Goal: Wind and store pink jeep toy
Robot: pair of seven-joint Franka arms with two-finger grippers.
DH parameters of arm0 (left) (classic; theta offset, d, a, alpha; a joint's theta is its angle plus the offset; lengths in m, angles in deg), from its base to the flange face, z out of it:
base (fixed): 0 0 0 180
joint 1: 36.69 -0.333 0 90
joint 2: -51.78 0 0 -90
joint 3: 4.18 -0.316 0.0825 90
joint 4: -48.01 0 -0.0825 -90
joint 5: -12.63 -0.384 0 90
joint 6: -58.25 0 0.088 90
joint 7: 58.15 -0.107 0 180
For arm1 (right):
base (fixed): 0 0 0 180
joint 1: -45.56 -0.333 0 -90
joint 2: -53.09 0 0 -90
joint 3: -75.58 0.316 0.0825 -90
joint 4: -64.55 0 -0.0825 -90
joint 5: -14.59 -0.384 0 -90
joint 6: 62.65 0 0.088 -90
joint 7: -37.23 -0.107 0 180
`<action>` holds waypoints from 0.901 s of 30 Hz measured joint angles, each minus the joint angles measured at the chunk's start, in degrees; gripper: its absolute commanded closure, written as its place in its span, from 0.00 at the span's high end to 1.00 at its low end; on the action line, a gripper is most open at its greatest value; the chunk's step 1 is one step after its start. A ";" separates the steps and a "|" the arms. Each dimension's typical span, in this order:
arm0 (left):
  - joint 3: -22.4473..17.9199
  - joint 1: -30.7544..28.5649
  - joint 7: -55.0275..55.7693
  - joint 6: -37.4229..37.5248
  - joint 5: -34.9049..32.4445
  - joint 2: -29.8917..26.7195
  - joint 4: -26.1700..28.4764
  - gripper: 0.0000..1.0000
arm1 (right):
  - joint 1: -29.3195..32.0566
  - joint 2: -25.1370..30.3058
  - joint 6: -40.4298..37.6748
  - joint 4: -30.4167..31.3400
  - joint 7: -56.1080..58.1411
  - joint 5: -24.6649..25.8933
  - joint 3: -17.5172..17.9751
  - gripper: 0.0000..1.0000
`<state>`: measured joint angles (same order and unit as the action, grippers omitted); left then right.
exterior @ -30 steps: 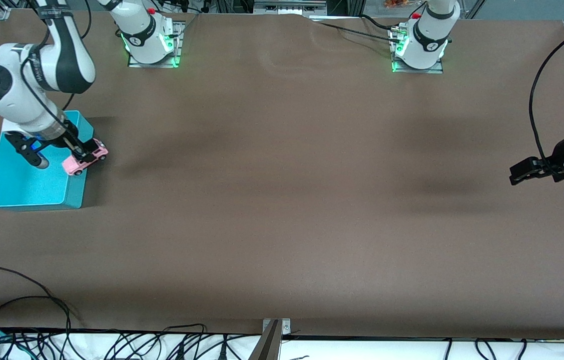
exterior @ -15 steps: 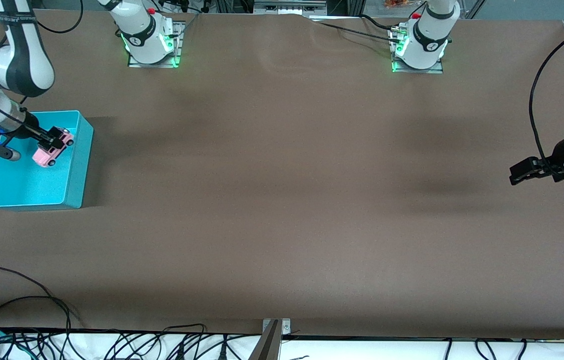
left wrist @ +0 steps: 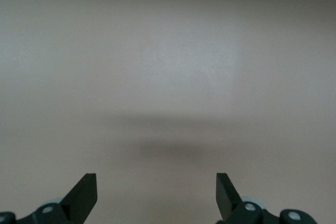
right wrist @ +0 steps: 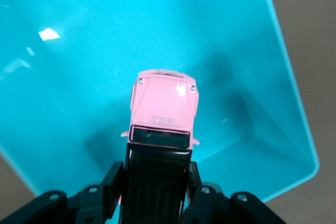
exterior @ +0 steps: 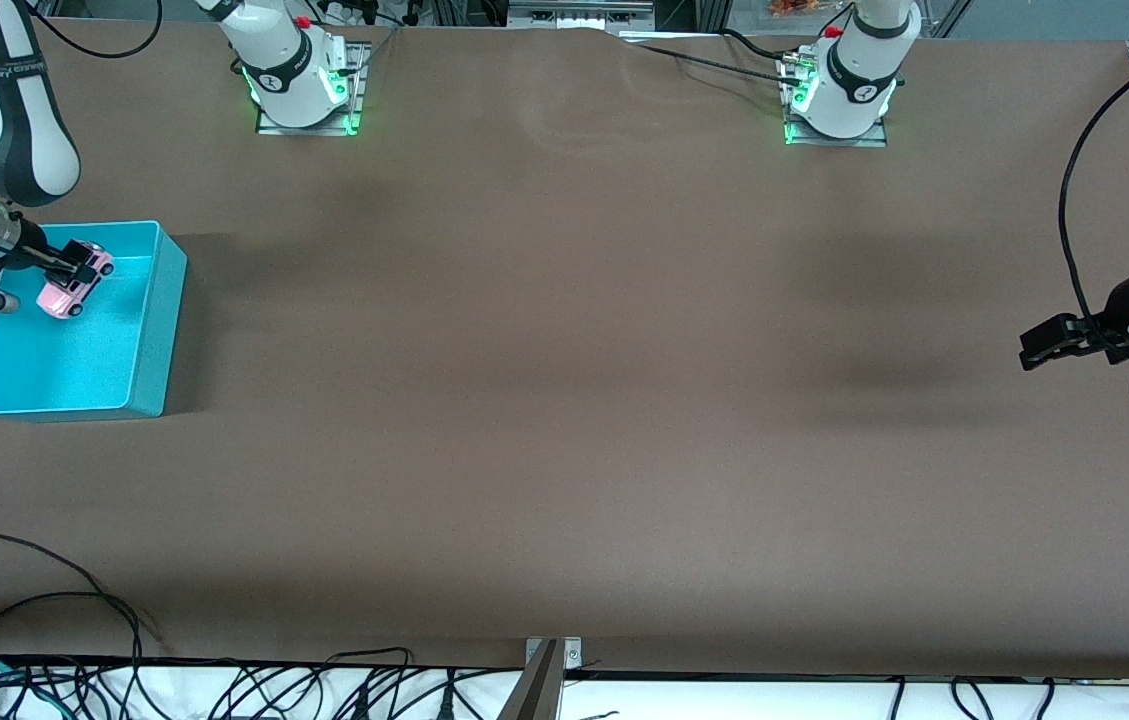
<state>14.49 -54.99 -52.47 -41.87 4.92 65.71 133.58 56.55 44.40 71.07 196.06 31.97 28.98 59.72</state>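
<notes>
I need to use my right gripper to release the pink jeep toy on the turquoise bin's bottom, toward the end (exterior: pixel 73 282) (right wrist: pixel 197 116) that is nearest the arm bases.
The pink jeep toy (exterior: pixel 67 287) hangs over the inside of the turquoise bin (exterior: pixel 149 340), clamped by its black-roofed rear in my right gripper (exterior: pixel 79 268). In the right wrist view the pink jeep toy (right wrist: pixel 164 111) points its pink hood toward the top of the picture (right wrist: pixel 79 66), and my right gripper (right wrist: pixel 156 182) is shut on its dark roof section. My left gripper (exterior: pixel 1034 350) waits in the air over the table at the left arm's end, open. The left wrist view shows its fingertips (left wrist: pixel 86 192) spread wide with only bare table between them.
The turquoise bin sits at the right arm's end of the brown table (exterior: pixel 564 400). Both arm bases (exterior: pixel 299 75) stand along the table's edge farthest from the front camera. Cables (exterior: pixel 44 620) lie along the edge nearest that camera.
My right gripper has carried the jeep from over the bin's wall to over the bin's inside, toward the right arm's end. The left arm has not moved.
</notes>
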 measured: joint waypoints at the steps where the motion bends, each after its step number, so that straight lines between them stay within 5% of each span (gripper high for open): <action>1: 0.00 0.00 0.00 0.00 0.00 0.00 0.01 1.00 | -0.02 -0.44 -0.01 -0.01 0.00 0.53 -0.36 0.00; 10: 0.00 0.00 0.00 0.00 0.00 0.00 0.03 1.00 | 0.37 -5.06 1.87 -0.10 -0.05 4.45 -5.72 0.00; 19: 0.01 0.00 0.00 0.00 0.00 0.00 0.03 1.00 | 1.22 -11.52 10.49 -0.60 -0.18 1.54 -7.16 0.00; 27: 0.02 0.00 0.00 0.00 0.00 0.00 0.03 1.00 | 1.25 -11.56 10.52 -0.60 -0.18 1.22 -7.17 0.00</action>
<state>14.51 -54.99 -52.47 -41.88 4.92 65.71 133.62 57.80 32.84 81.59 195.46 31.79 30.20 52.55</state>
